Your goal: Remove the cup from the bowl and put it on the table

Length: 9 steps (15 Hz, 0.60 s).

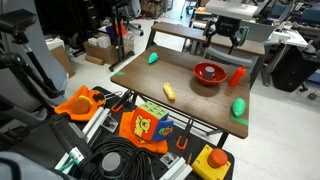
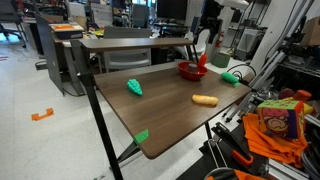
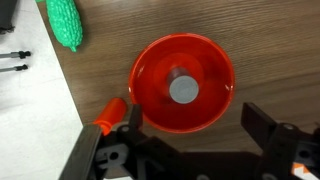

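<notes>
The grey cup [image 1: 210, 71] [image 3: 183, 87] inside the red bowl should come out onto the table, so my gripper should close on its sides.
A red bowl [image 1: 209, 72] stands on the brown table [image 1: 190, 100] near its far right side; it also shows in the other exterior view [image 2: 192, 70]. In the wrist view the bowl [image 3: 150, 75] holds only a grey round cup. A red-orange squeeze bottle stands on the table just beside the bowl, outside it; the wrist view shows it [image 3: 110, 112] at the lower left. My gripper [image 3: 200, 125] hangs open and empty above the bowl and shows in both exterior views [image 1: 225, 40] [image 2: 203, 40].
A green toy [image 1: 153, 58] lies at the table's far left, another green toy [image 1: 239, 107] at the near right, and a yellow-orange object [image 1: 169, 91] in the middle. A green bumpy toy [image 3: 63, 22] lies by the table edge. Cables and colourful clutter [image 1: 140, 125] lie in front of the table.
</notes>
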### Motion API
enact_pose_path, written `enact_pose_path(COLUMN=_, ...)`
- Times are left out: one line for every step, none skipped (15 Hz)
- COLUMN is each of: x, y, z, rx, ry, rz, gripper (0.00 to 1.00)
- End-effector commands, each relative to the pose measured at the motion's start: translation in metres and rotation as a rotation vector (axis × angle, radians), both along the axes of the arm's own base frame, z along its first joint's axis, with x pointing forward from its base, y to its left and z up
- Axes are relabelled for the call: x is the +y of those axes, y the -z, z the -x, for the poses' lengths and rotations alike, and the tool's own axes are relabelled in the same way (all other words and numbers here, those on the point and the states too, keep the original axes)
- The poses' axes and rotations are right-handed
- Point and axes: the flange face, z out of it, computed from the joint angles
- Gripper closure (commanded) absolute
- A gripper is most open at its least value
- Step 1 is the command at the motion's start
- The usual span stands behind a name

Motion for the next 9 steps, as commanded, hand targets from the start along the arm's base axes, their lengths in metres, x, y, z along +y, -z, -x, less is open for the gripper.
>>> enact_pose_path(x=0.000, y=0.018, z=-0.014, rx=0.065, ry=-0.016, rz=0.010, gripper=0.00)
enact_pose_path(x=0.000, y=0.023, z=-0.017, rx=0.071, ry=-0.013, rz=0.014, gripper=0.00)
enact_pose_path(x=0.000, y=0.029, z=-0.020, rx=0.082, ry=-0.017, rz=0.013, gripper=0.00)
enact_pose_path(x=0.000, y=0.036, z=-0.022, rx=0.094, ry=-0.020, rz=0.012, gripper=0.00)
enact_pose_path(x=0.001, y=0.040, z=-0.024, rx=0.102, ry=-0.023, rz=0.011, gripper=0.00)
enact_pose_path(x=0.001, y=0.047, z=-0.027, rx=0.112, ry=-0.023, rz=0.013, gripper=0.00)
enact_pose_path(x=0.001, y=0.052, z=-0.029, rx=0.121, ry=-0.026, rz=0.012, gripper=0.00)
enact_pose_path(x=0.002, y=0.059, z=-0.031, rx=0.135, ry=-0.029, rz=0.011, gripper=0.00)
enact_pose_path(x=0.002, y=0.065, z=-0.034, rx=0.143, ry=-0.031, rz=0.012, gripper=0.00)
